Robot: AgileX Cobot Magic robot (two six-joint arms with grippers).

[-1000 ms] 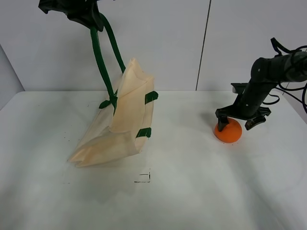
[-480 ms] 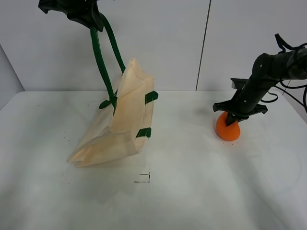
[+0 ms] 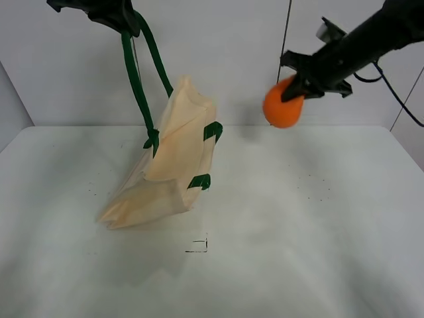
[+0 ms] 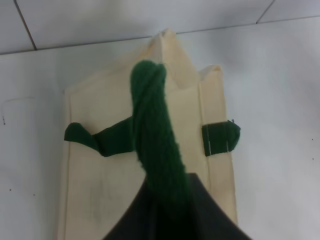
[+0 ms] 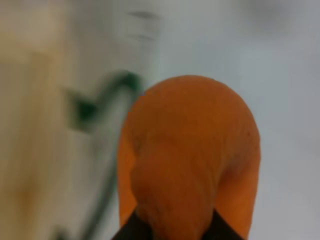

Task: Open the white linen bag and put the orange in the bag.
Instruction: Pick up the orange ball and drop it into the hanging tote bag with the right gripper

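Note:
Next, my right gripper releases the orange in the white linen bag [image 3: 169,173], behind the bag's low front rim.
The white linen bag [image 3: 171,159] hangs tilted on the table's left side, its bottom corner resting on the surface. My left gripper [image 3: 118,14] is high at the top left, shut on the bag's dark green handle [image 3: 136,73]. The left wrist view shows the handle [image 4: 155,145] running down to the bag's rim [image 4: 150,130]. My right gripper [image 3: 301,83] is shut on the orange [image 3: 283,105] and holds it in the air, right of the bag and level with its upper part. In the right wrist view the orange [image 5: 187,160] fills the frame, with the bag blurred behind it.
The white table [image 3: 298,225] stretches around the bag. A small black square mark [image 3: 197,246] lies on it in front of the bag. A white wall with a dark vertical seam [image 3: 286,40] stands behind.
My right gripper closed on the orange, lifted it off the table and carried it up and to the left toward the bag. The left gripper and bag barely moved.

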